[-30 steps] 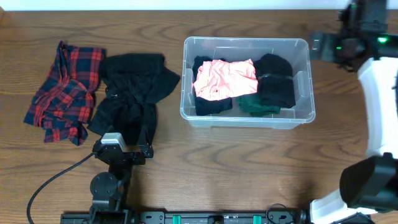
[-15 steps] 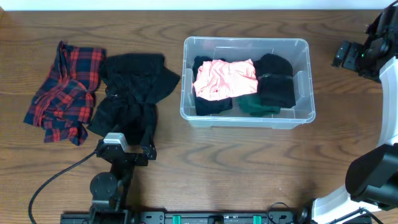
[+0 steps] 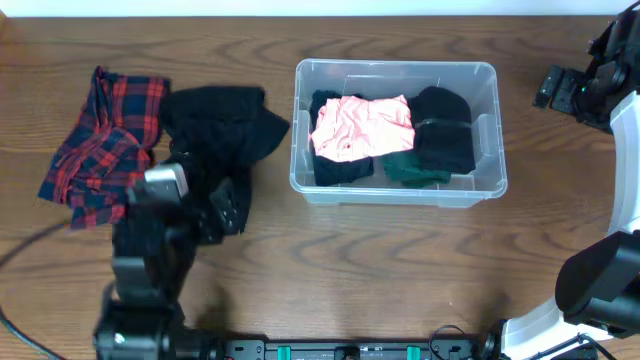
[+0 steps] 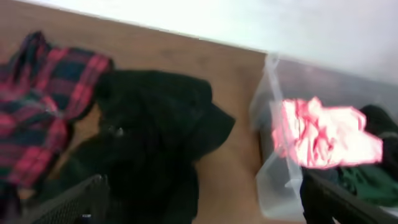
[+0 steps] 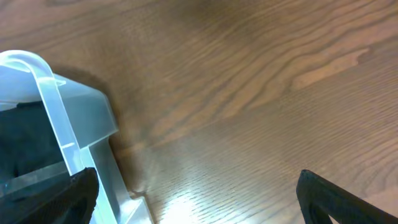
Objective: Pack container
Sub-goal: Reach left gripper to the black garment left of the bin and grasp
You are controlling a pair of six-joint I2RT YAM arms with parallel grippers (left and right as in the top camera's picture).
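Observation:
The black garment lies beside the red plaid shirt. Next, my left gripper will move to the middle of the black garment [image 3: 217, 136] [image 4: 144, 132] and close there.
The clear plastic container [image 3: 480, 190] stands right of centre and holds a pink garment [image 3: 362, 126], black clothes [image 3: 443, 128] and a green piece [image 3: 410, 168]. A black garment [image 3: 215, 135] and a red plaid shirt [image 3: 100, 145] lie on the table to its left. My left gripper [image 3: 225, 208] is open and empty over the near part of the black garment; its wrist view shows the black garment [image 4: 155, 130], the plaid shirt [image 4: 37, 106] and the container [image 4: 280, 180]. My right gripper [image 3: 555, 88] is open and empty, right of the container's corner [image 5: 56, 99].
The wooden table [image 3: 400, 280] runs to a white edge at the back. The right arm's white links [image 3: 625, 150] stand along the right side. A black rail [image 3: 350, 350] lies along the front edge.
My left arm has risen and moved forward and left over the black garment, its cable shifting left. My right gripper swung right away from the container earlier and now holds still.

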